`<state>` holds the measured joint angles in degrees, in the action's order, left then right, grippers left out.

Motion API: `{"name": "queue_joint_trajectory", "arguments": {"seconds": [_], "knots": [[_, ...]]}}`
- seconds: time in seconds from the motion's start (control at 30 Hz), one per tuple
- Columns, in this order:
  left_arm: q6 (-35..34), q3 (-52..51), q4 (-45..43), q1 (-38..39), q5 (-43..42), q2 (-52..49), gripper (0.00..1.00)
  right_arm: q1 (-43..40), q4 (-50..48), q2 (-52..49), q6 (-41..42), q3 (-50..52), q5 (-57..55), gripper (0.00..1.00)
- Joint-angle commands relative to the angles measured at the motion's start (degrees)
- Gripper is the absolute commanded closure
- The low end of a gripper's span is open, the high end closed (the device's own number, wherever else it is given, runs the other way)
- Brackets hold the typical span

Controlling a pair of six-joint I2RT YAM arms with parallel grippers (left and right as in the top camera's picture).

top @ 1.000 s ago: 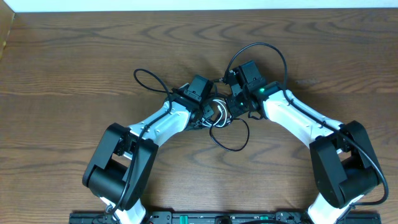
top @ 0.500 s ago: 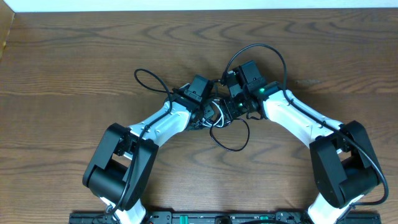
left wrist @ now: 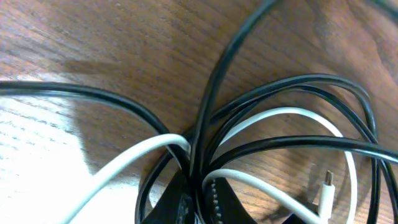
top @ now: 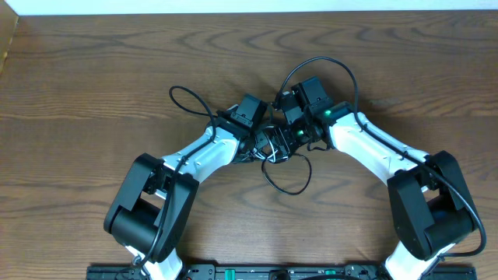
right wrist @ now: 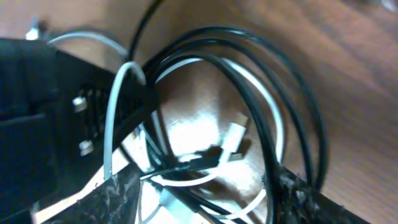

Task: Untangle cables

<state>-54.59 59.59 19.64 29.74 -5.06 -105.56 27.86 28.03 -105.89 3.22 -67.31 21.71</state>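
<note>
A bunch of black cables is pinched in my left gripper where they cross, so next I open it, back away and take the outer black cable [left wrist: 143, 189] next to the bunch.
The cables [top: 274, 148] lie as a tangle of black cords and one white cord at the table's centre, between both arms. My left gripper [top: 262, 143] [left wrist: 199, 198] is shut on a bunch of black cables [left wrist: 198, 134] where they cross. The white cable [left wrist: 280, 115] loops beside the jaws, and its plug [left wrist: 326, 190] rests on the wood. My right gripper [top: 289, 135] [right wrist: 205, 200] stands open over the tangle. Black and white strands [right wrist: 249, 81] and a white plug [right wrist: 236, 140] run between its fingers [right wrist: 115, 196].
A black loop spreads out from the tangle toward the front [top: 289, 180]. The wooden table [top: 93, 70] stretches around them, and the left arm's body [right wrist: 43, 99] fills the left of the right wrist view.
My left gripper has closed on the black cables. My right gripper has opened from shut. The tangle has bunched slightly toward the left jaws.
</note>
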Motion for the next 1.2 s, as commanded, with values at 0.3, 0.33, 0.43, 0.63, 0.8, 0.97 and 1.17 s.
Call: {"name": "queue_joint_trajectory", "arguments": {"seconds": [0.3, 0.33, 0.43, 0.63, 0.8, 0.97, 1.17], "knots": [[4.57, -0.11, 0.42, -1.86, -4.72, 1.46, 0.89, -0.72, 1.57, 3.69, -3.08, -0.28, 1.2, 0.29], [5.73, 0.0, 0.39, -2.6, -6.25, 2.29, 0.86, -0.63, 1.53, 3.54, -3.1, -0.28, 0.83, 0.28], [6.51, 0.09, 1.33, -5.66, -10.67, 5.79, 0.75, 0.11, 1.29, 2.67, -3.08, -0.28, 0.7, 0.27], [5.81, 0.09, 7.19, -7.76, -13.38, 8.46, 0.66, 0.37, 0.83, 1.64, -3.04, -0.28, -1.27, 0.31], [3.28, -0.15, 11.72, -7.37, -13.38, 6.84, 0.66, 0.37, 0.02, 0.48, -2.86, -0.28, -1.44, 0.44], [0.2, -0.15, 11.8, -5.99, -13.38, 3.89, 0.76, 0.37, -0.07, 0.07, -2.86, -0.28, -3.8, 0.55], [-2.19, -0.15, 11.13, -5.38, -13.35, 0.98, 0.76, 0.37, -0.15, 0.0, -2.86, -0.28, -3.8, 0.57]]}}
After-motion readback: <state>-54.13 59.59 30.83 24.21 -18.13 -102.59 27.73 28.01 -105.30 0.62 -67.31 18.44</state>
